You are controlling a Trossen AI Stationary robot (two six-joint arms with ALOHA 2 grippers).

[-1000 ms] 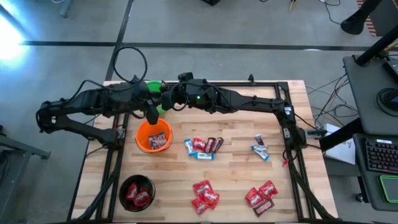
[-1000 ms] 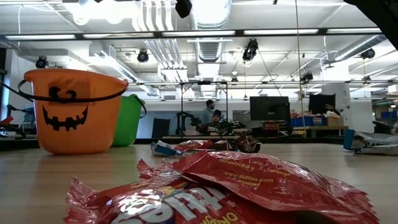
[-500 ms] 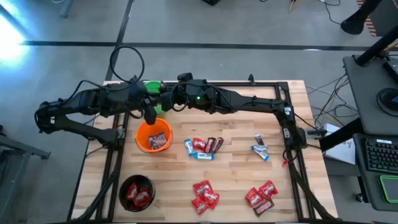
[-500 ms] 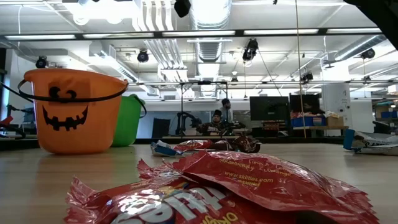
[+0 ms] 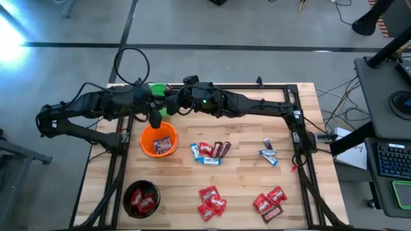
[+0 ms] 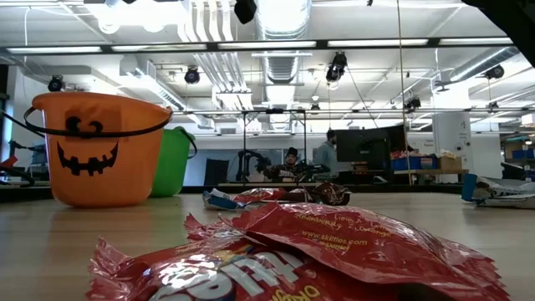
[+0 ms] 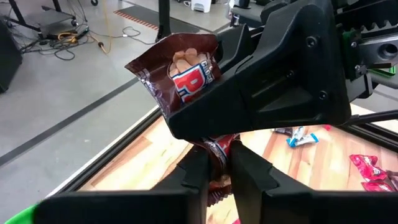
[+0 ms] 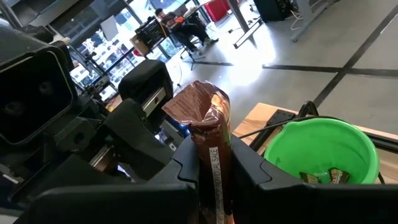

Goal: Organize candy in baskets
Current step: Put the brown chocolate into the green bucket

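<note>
My right gripper is shut on the middle of the brown packet. I will have my left gripper regrip the packet's lower end [image 7: 220, 185] before my right gripper opens and backs away.
Both grippers meet above the table's far left, over the green bucket [image 5: 158, 90]. One dark brown candy packet [image 7: 184, 73] stands between them. My left gripper [image 7: 217, 163] is shut on the packet's lower part. My right gripper [image 8: 214, 155] is shut on its middle. The packet's crinkled upper end [image 8: 200, 106] sticks up free. In the high view the left gripper [image 5: 156, 120] and the right gripper [image 5: 172, 108] hide the packet. My left gripper pinches the brown packet's lower end [image 7: 219, 154] between its two fingers, with the packet rising from them clear of the table. My right gripper pinches the packet's flat faces at mid-length [image 8: 211, 148] between its two fingers, coming level from the table's right. The packet stands upright in it, lifted clear.
The green bucket [image 8: 323, 149] holds a few brown candies, the orange bucket [image 6: 96, 150] some red-and-brown ones, and the black bucket [image 5: 141, 196] red ones. Loose candy lies mid-table [image 5: 210, 151], at the right [image 5: 270, 154] and near the front edge [image 5: 210, 200], [image 5: 270, 202].
</note>
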